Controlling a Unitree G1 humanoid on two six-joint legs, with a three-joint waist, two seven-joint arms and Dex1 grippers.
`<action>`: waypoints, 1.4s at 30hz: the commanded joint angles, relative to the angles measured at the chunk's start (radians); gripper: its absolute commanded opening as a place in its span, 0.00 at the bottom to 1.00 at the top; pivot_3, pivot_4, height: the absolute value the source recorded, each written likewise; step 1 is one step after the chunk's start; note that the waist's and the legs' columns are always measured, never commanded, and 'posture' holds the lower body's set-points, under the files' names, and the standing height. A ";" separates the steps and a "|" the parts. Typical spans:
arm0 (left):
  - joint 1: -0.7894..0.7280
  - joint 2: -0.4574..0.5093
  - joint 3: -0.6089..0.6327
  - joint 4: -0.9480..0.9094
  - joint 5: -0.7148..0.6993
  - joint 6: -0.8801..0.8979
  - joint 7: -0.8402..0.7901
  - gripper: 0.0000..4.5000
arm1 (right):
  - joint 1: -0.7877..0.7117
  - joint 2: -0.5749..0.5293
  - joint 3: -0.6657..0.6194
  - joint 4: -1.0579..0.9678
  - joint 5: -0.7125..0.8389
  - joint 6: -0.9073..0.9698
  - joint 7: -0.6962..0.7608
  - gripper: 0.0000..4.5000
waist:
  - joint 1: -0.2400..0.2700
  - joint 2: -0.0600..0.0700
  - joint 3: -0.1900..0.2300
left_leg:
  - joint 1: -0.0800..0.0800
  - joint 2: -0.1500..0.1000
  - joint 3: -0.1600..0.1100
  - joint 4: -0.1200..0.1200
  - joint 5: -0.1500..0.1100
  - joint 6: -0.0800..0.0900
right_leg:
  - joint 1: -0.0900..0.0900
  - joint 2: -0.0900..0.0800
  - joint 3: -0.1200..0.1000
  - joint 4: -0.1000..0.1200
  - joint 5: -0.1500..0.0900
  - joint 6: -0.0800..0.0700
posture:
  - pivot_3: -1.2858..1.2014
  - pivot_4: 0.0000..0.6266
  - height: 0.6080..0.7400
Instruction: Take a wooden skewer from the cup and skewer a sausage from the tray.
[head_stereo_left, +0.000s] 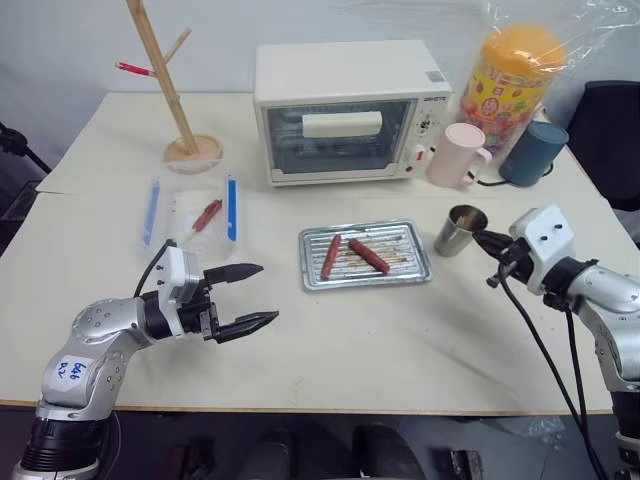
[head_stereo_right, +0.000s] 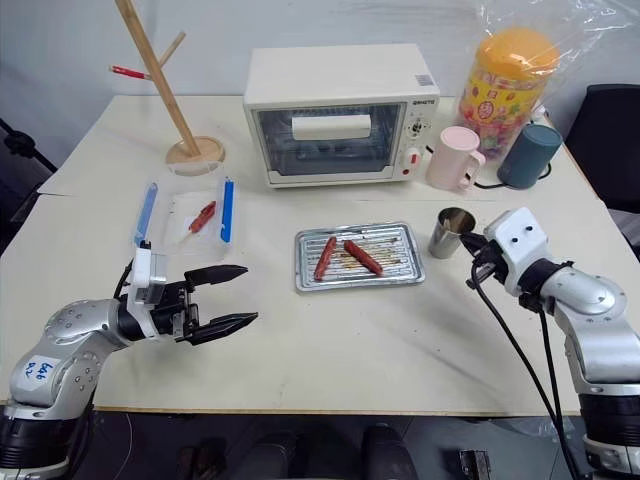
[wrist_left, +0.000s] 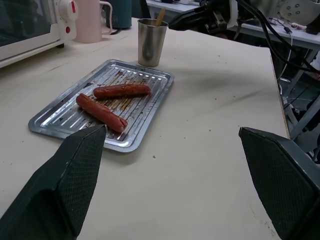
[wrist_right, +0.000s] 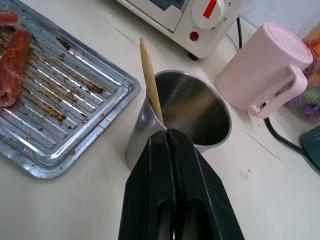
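Note:
The skewer leans beyond the fingertips of my right gripper, which is shut at the steel cup's rim, so I will open it and close it around the skewer's exposed upper part (wrist_right: 148, 67).
The steel cup (head_stereo_left: 462, 230) stands just right of the silver tray (head_stereo_left: 400, 264), which holds two reddish-brown sausages (head_stereo_left: 330, 256) (head_stereo_left: 368, 255). A wooden skewer (wrist_right: 151, 85) leans out of the cup (wrist_right: 195, 110). My right gripper (wrist_right: 167, 132) is at the cup's rim, and its fingers are shut on the skewer's shaft. From the head, the right gripper (head_stereo_left: 478, 237) touches the cup's right side. My left gripper (head_stereo_left: 268, 292) hovers open over the table left of the tray, pointing at it, with nothing between its fingers. The left wrist view faces the tray (wrist_left: 50, 125) and sausages (wrist_left: 121, 90).
A white toaster oven (head_stereo_left: 345, 110) stands behind the tray. A pink mug (head_stereo_left: 455, 155), a dark teal mug (head_stereo_left: 532, 153) and a yellow jar (head_stereo_left: 510, 80) sit at back right. At left are a wooden stand (head_stereo_left: 170, 90) and a clear blue-edged container (head_stereo_left: 190, 212).

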 joint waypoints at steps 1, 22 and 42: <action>0.004 -0.006 0.012 -0.009 -0.002 -0.019 -0.002 1.00 | -0.006 -0.013 -0.033 -0.020 0.023 0.012 0.019 0.00 | 0.000 0.000 0.000 | 0.000 0.000 0.000 0.000 0.000 0.000 | 0.000 0.000 0.000 0.000 0.000 0.000 | 0.52 0.24 1.00; 0.018 -0.019 0.011 -0.013 0.006 -0.027 0.008 1.00 | -0.134 -0.009 0.022 0.019 -0.006 -0.041 0.078 0.18 | 0.001 0.000 0.000 | 0.000 0.000 0.000 0.000 0.000 0.000 | 0.000 0.000 0.000 0.000 0.000 0.000 | 0.52 0.24 1.00; -0.007 -0.027 0.000 -0.002 -0.008 -0.037 -0.007 1.00 | -0.226 -0.096 -0.118 0.056 0.104 0.017 0.149 0.00 | 0.001 0.000 0.000 | 0.000 0.000 0.000 0.000 0.000 0.000 | 0.000 0.000 0.000 0.000 0.000 0.000 | 0.52 0.24 1.00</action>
